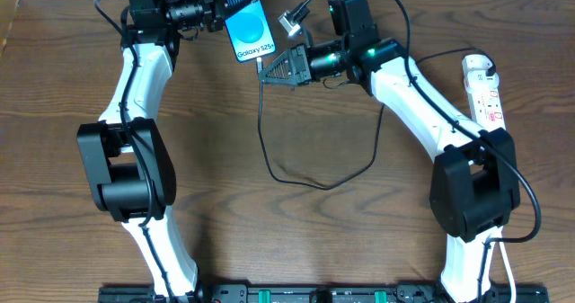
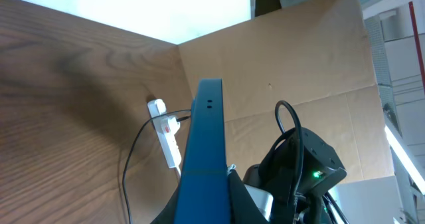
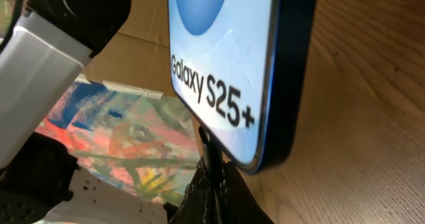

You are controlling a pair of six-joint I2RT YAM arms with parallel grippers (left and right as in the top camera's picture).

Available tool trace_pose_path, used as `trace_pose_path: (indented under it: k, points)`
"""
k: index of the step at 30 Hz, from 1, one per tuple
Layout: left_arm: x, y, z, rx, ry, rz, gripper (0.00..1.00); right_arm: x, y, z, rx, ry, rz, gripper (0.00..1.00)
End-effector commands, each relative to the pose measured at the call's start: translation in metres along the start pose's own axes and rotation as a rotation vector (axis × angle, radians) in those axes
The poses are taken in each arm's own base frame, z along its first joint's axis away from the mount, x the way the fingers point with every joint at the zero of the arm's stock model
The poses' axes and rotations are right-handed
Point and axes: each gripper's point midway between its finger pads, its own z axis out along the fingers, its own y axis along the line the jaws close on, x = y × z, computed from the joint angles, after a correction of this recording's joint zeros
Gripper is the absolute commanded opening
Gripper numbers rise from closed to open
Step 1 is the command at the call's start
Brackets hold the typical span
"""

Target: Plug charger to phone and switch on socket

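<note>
Next, I release the charger's black connector with my right gripper on the bare table inside the slack cable loop (image 1: pixel 314 124).
The phone (image 1: pixel 251 31) with its blue "Galaxy S25+" screen is lifted off the table at the back, and my left gripper (image 1: pixel 232 11) is shut on its upper part. In the left wrist view its dark blue edge (image 2: pixel 207 137) rises out of the left gripper (image 2: pixel 207 207). My right gripper (image 1: pixel 268 69) is shut on the charger's connector end just below the phone. In the right wrist view the charger tip (image 3: pixel 210 151) rises from the right gripper (image 3: pixel 214 191) and meets the bottom edge of the phone (image 3: pixel 219 58); how far in it sits is hidden. The black charger cable (image 1: pixel 269 164) loops across the table towards the socket (image 1: pixel 485 94) at the right.
The socket (image 2: pixel 170 136) lies near the table's back right corner, behind the right arm's base (image 1: pixel 472 191). Cardboard walls stand at the left and right sides of the table. The slack cable loop lies on the wooden table (image 1: pixel 341 240) between the two arms.
</note>
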Motion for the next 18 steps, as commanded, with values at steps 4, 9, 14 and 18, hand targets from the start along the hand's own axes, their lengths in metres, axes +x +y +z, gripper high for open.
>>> trace_pose_path:
  k: [4, 9, 14, 18]
  points:
    - [0.0280, -0.0307, 0.0052, 0.101, 0.151, 0.073, 0.07, -0.0348, -0.0015, -0.0419, 0.065, -0.128, -0.056, 0.01]
    - [0.0281, -0.0306, 0.0052, 0.101, 0.151, 0.072, 0.08, -0.0348, -0.0015, -0.0412, 0.067, -0.129, -0.057, 0.01]
    - [0.0281, -0.0306, 0.0052, 0.101, 0.151, 0.072, 0.07, -0.0336, -0.0007, -0.0371, 0.070, -0.125, -0.060, 0.01]
    - [0.0272, -0.0302, 0.0048, 0.098, 0.146, 0.072, 0.07, -0.0333, -0.0007, -0.0369, 0.070, -0.124, -0.059, 0.01]
